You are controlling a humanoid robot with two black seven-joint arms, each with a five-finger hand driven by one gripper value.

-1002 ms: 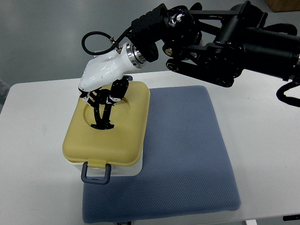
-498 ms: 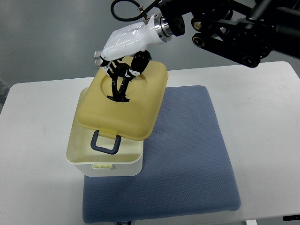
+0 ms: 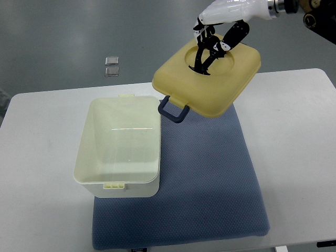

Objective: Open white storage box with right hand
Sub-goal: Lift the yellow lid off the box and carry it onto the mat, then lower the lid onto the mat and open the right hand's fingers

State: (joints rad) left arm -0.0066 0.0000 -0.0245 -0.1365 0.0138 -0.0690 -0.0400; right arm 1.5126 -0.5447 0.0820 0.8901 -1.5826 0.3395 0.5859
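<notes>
My right gripper is to set down the yellow lid. It will let go of it on the bare blue mat [image 3: 212, 140] beside the white storage box.
The white storage box [image 3: 119, 185] stands open and empty on the left part of the blue mat [image 3: 210, 178]. Its yellow lid [image 3: 210, 84] with a dark blue handle [image 3: 173, 111] hangs in the air above the mat's far edge, tilted. My right hand [image 3: 210, 44], white with black fingers [image 3: 202, 58], comes in from the top right and grips the lid in its round recess. The left arm does not show.
The white table [image 3: 294, 131] carries the mat and box. Two small clear squares [image 3: 111, 65] lie on the grey floor beyond the table's far edge. The mat's right part is bare.
My right hand has lifted the lid off the box and carried it up and to the right. The box now stands open where it was.
</notes>
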